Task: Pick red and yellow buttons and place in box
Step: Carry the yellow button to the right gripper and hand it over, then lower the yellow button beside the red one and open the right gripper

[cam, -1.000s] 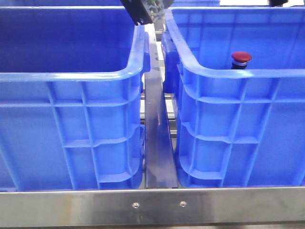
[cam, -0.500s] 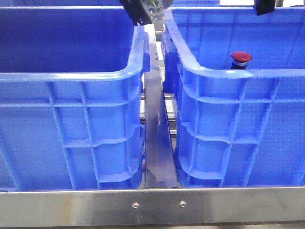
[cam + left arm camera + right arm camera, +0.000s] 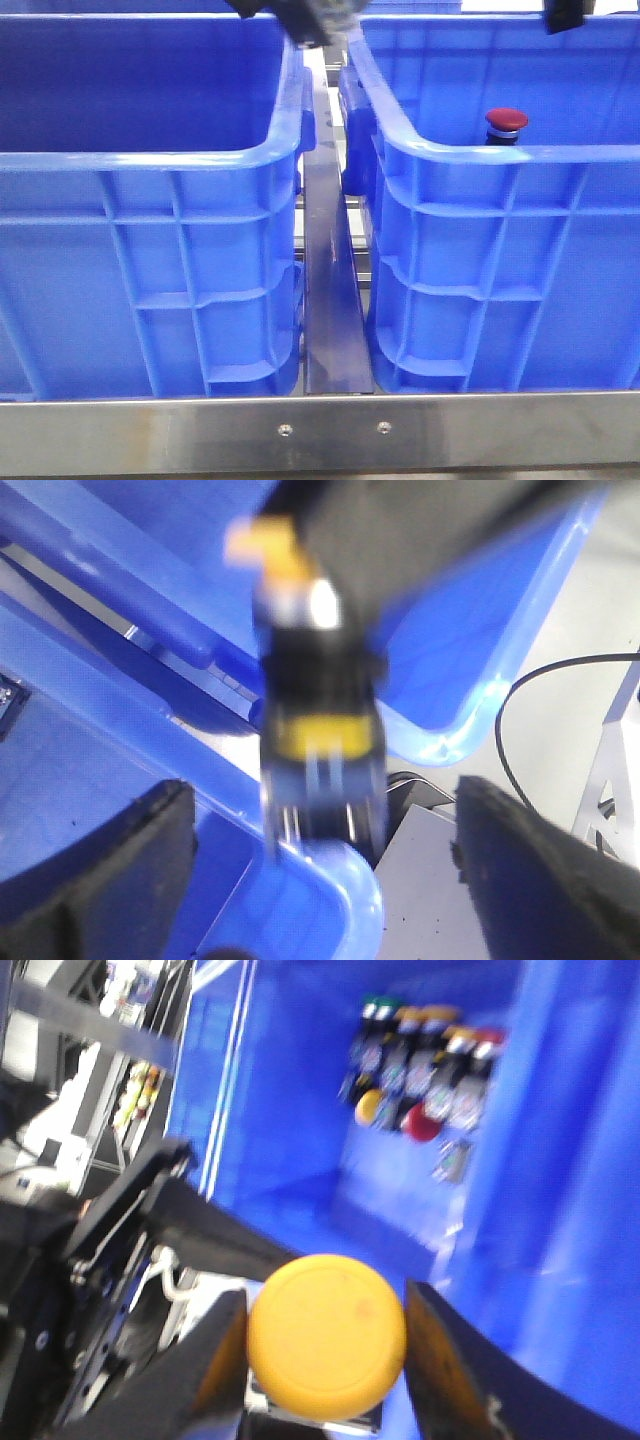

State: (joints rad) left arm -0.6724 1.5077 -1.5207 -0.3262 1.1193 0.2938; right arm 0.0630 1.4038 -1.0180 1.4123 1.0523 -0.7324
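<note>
My right gripper has the yellow button. It will let it go beside the red button (image 3: 626, 127), close to the far side of the blue crate.
My right gripper (image 3: 325, 1305) is shut on a yellow button (image 3: 327, 1345), its fingers at either side of the round cap. In the front view only its tip (image 3: 565, 15) shows, above the right blue crate (image 3: 500, 155). A red button (image 3: 506, 121) stands in that crate behind the front rim. My left gripper (image 3: 320, 800) is open, with its fingers (image 3: 110, 860) wide apart. A blurred button (image 3: 320, 730) with a yellow-orange cap hangs between them, untouched by them, under a dark blurred shape. I cannot tell which crate has the pale patch.
The left blue crate (image 3: 150, 160) stands beside the right one, with a metal rail (image 3: 330, 300) in the gap. Several other buttons (image 3: 425, 1070) lie at the crate's far wall in the right wrist view. A steel table edge (image 3: 320, 430) runs along the front.
The left arm's end still shows at the top middle of the front view. The right gripper's tip has come into view at the top right. The red button has not moved.
</note>
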